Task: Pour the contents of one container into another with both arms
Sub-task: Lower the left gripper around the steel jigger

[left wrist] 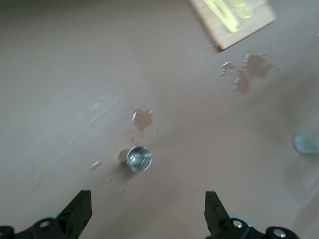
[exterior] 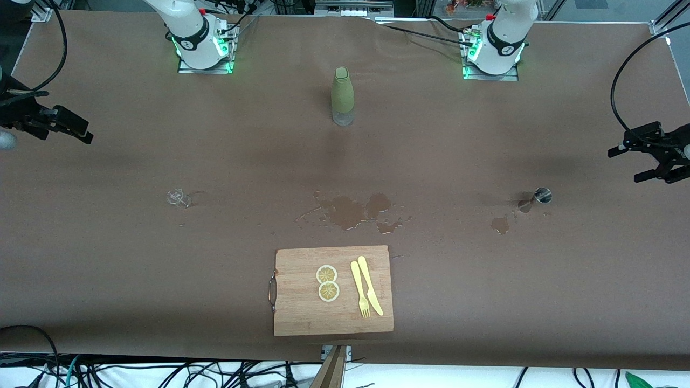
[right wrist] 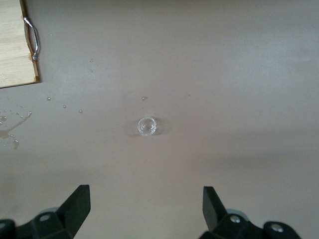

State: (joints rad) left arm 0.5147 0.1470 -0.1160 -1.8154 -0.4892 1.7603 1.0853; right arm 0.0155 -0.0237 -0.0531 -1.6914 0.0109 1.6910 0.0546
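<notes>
Next, my left gripper goes to the silver metal cup's narrow lower part (exterior: 535,200) (left wrist: 131,160), below its wide rim, and closes there.
The tiny clear glass cup (exterior: 178,198) stands on the brown table toward the right arm's end; the right wrist view shows the same cup (right wrist: 147,125) upright. The silver metal cup (exterior: 542,195) stands toward the left arm's end, and in the left wrist view this cup (left wrist: 138,158) shows its round mouth. My right gripper (exterior: 73,129) hangs open in the air at the table's edge, apart from the glass cup. My left gripper (exterior: 630,161) hangs open at the other edge, apart from the silver cup. Both grippers (left wrist: 148,211) (right wrist: 146,206) hold nothing.
An olive-green bottle (exterior: 343,96) stands between the two bases. Wet puddles (exterior: 353,211) lie mid-table, with a smaller puddle (exterior: 500,224) by the silver cup. A wooden cutting board (exterior: 302,307) with lemon slices (exterior: 327,283) and a yellow knife and fork (exterior: 366,292) sits near the front camera.
</notes>
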